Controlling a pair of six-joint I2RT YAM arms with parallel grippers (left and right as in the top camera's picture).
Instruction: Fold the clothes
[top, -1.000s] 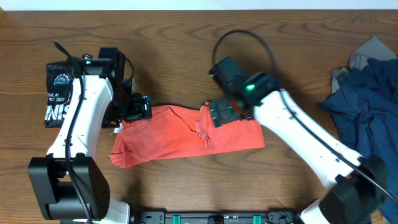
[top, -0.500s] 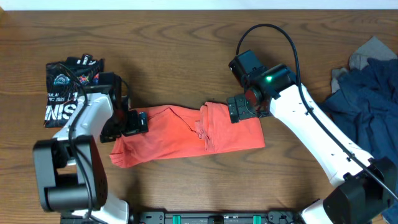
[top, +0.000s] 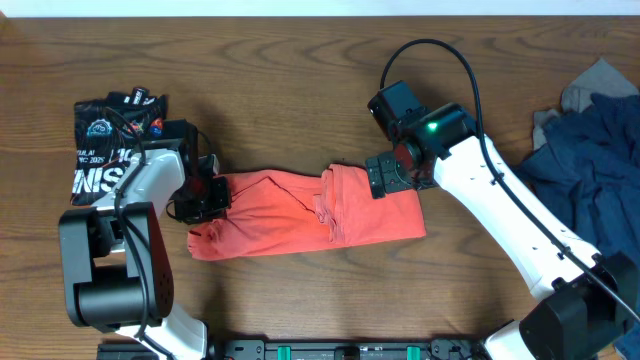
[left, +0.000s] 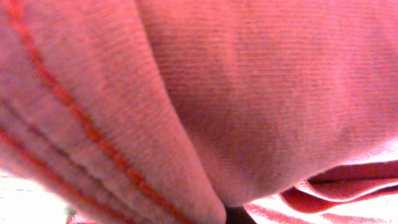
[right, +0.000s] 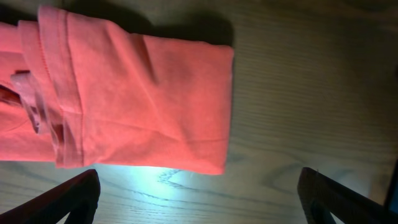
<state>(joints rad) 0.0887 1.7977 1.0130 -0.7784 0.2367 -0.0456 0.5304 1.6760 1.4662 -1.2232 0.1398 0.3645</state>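
Note:
I will release the red garment's lifted end with my left gripper on the garment's own piece of cloth (top: 350, 202), beside its raised fold.
A red garment (top: 300, 215) lies folded into a long band across the middle of the wooden table. My left gripper (top: 208, 195) sits at its left end, shut on the bunched edge; red cloth (left: 249, 93) fills the left wrist view and hides the fingers. My right gripper (top: 383, 178) hovers over the band's upper right part, open. In the right wrist view the garment's folded right end (right: 137, 93) lies flat beyond the gripper (right: 202, 205), with bare wood between the fingertips (right: 68, 199).
A folded black printed garment (top: 110, 150) lies at the far left. A heap of dark blue clothes (top: 590, 160) with a grey piece (top: 590, 90) sits at the right edge. The right arm's black cable (top: 430, 50) loops above it.
The left gripper moved in onto the garment's left end and shut on it; that end drew slightly right. The right arm shifted right off the cloth's middle, then held still, open.

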